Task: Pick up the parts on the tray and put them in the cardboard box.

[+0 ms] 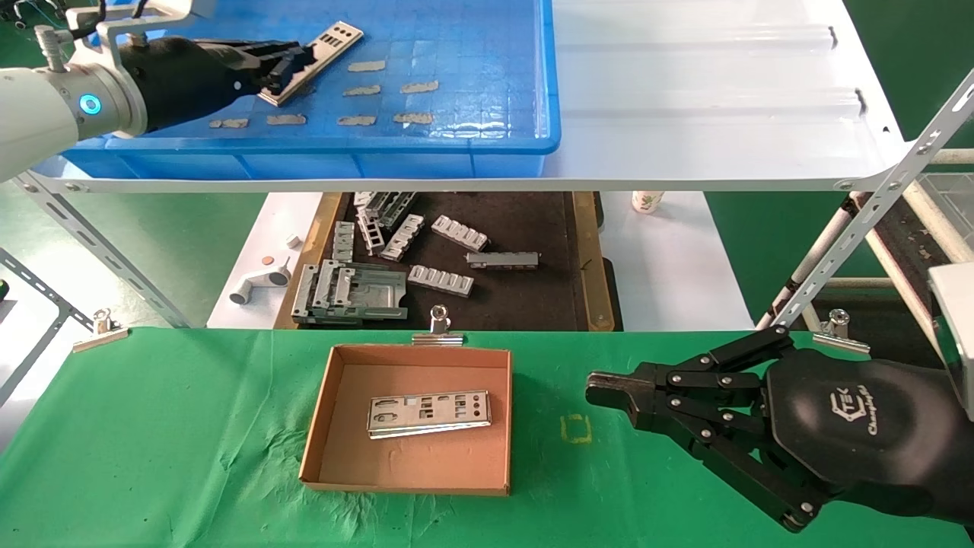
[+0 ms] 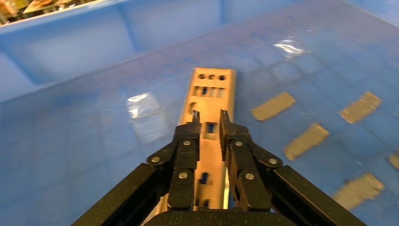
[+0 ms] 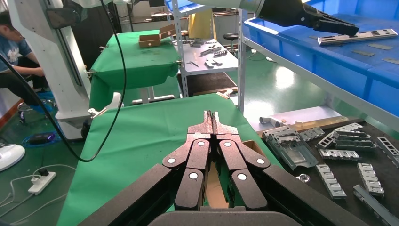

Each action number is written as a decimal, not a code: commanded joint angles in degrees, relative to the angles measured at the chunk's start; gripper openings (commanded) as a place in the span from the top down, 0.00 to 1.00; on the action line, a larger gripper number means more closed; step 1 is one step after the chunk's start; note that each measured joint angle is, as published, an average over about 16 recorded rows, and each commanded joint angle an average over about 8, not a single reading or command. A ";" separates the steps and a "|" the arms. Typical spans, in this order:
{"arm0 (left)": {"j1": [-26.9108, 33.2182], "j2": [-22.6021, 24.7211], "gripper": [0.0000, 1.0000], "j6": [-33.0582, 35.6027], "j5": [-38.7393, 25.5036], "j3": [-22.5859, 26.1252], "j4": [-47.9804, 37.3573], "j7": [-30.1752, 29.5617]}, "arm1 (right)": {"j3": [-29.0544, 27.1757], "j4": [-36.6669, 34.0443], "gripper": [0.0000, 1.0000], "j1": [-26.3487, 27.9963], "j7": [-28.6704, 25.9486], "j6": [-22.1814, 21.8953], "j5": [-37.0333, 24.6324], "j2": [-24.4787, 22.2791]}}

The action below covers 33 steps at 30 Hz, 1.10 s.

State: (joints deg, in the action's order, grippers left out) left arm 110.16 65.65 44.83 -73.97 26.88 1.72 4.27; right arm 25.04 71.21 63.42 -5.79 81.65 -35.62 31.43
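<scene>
My left gripper will open its fingers wider, as they are too close together over the plate's top side, and grip the plate by its long edges (image 2: 233,101).
The blue tray (image 1: 487,144) stands on the white shelf at the back left. One silver punched plate (image 1: 329,46) lies slantwise in it, also in the left wrist view (image 2: 211,89). My left gripper (image 1: 303,59) is down at the plate's near end. Its fingers stand a narrow gap apart over the plate's top face (image 2: 209,117), and the plate is wider than that gap. The cardboard box (image 1: 323,411) sits on the green cloth in front, with two stacked plates in it. My right gripper (image 1: 597,390) hovers shut and empty to the right of the box (image 3: 211,114).
Grey tape strips (image 1: 418,87) lie on the tray floor. Below the shelf, a dark wooden-rimmed tray (image 1: 525,304) holds several grey ribbed brackets (image 1: 440,280). A metal clip (image 1: 439,326) sits at the box's far edge. A slanted shelf strut (image 1: 860,228) runs near my right arm.
</scene>
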 commanded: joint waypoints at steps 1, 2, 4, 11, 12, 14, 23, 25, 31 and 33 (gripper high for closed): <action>0.15 -0.14 0.00 1.20 -0.50 0.35 0.09 0.93 | 0.00 0.00 1.00 0.00 0.00 0.00 0.00 0.00; 0.22 -0.18 0.00 1.59 -0.61 0.43 0.07 1.30 | 0.00 0.00 1.00 0.00 0.00 0.00 0.00 0.00; 0.34 -0.24 0.00 2.10 -0.76 0.54 -0.02 1.98 | 0.00 0.00 1.00 0.00 0.00 0.00 0.00 0.00; 0.44 -0.21 0.00 1.75 -0.47 0.33 -0.59 3.68 | 0.00 0.00 1.00 0.00 0.00 0.00 0.00 0.00; 0.41 -0.21 0.00 1.60 -0.39 0.27 -0.68 3.85 | 0.00 0.00 1.00 0.00 0.00 0.00 0.00 0.00; 0.33 -0.19 0.00 1.31 -0.23 0.15 -0.87 4.13 | 0.00 0.00 1.00 0.00 0.00 0.00 0.00 0.00; 0.06 -0.10 0.00 1.28 0.40 -0.28 -1.49 4.37 | 0.00 0.00 1.00 0.00 0.00 0.00 0.00 0.00; 0.01 -0.07 0.07 1.43 0.48 -0.34 -1.58 4.31 | 0.00 0.00 1.00 0.00 0.00 0.00 0.00 0.00; -0.20 0.10 0.69 1.48 0.63 -0.44 -1.85 4.00 | 0.00 0.00 1.00 0.00 0.00 0.00 0.00 0.00; -0.29 0.15 0.87 1.36 0.69 -0.48 -1.94 3.84 | 0.00 0.00 1.00 0.00 0.00 0.00 0.00 0.00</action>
State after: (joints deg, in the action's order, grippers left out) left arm 109.87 65.78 46.10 -73.28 26.40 -0.19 8.10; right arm 25.04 71.21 63.42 -5.79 81.65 -35.62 31.43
